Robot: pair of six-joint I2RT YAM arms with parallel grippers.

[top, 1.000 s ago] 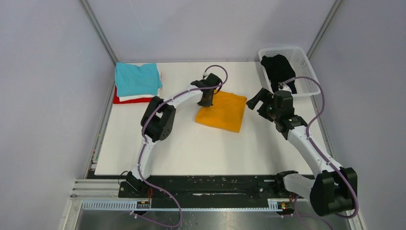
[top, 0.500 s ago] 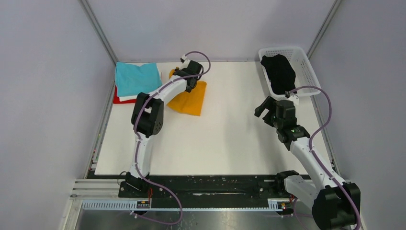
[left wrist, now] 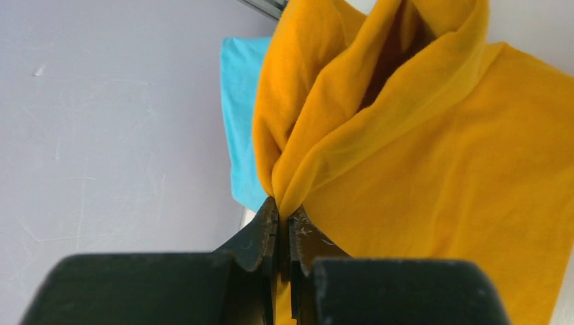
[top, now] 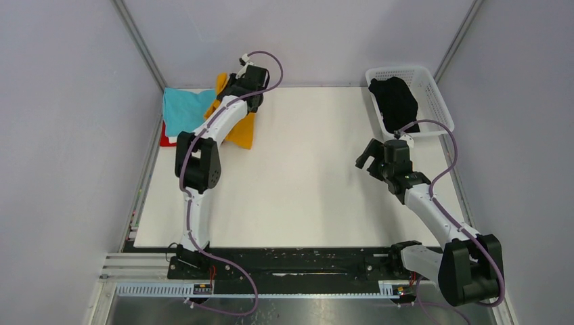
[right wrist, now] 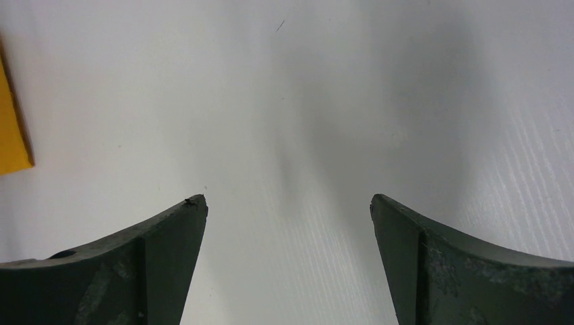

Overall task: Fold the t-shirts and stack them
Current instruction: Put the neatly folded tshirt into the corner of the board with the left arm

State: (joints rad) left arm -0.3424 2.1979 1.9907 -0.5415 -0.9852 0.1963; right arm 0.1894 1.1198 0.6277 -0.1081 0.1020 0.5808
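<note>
I will release the folded mustard-orange t-shirt from my left gripper on top of the teal t-shirt point(top: 200, 113), towards its inner edge.
My left gripper point(top: 235, 90) is shut on a bunched edge of the mustard-orange t-shirt point(top: 243, 133) and holds it at the far left, partly over the teal t-shirt point(top: 180, 108). In the left wrist view the jaws point(left wrist: 284, 217) pinch the orange cloth point(left wrist: 440, 169), with the teal shirt point(left wrist: 238, 122) behind it. A red t-shirt point(top: 166, 141) peeks out under the teal one, and so does a sliver of the white one. The black t-shirt point(top: 394, 101) lies in the basket. My right gripper point(top: 365, 154) is open and empty over the bare table point(right wrist: 288, 203).
The white lattice basket point(top: 429, 87) stands at the far right corner. Grey walls and a metal frame close the table at the back and both sides. A corner of the orange shirt point(right wrist: 10, 135) shows at the left of the right wrist view.
My left gripper has dragged the orange shirt from the table's middle to the far left, onto the stack. My right arm has pulled back toward the near right, still open.
</note>
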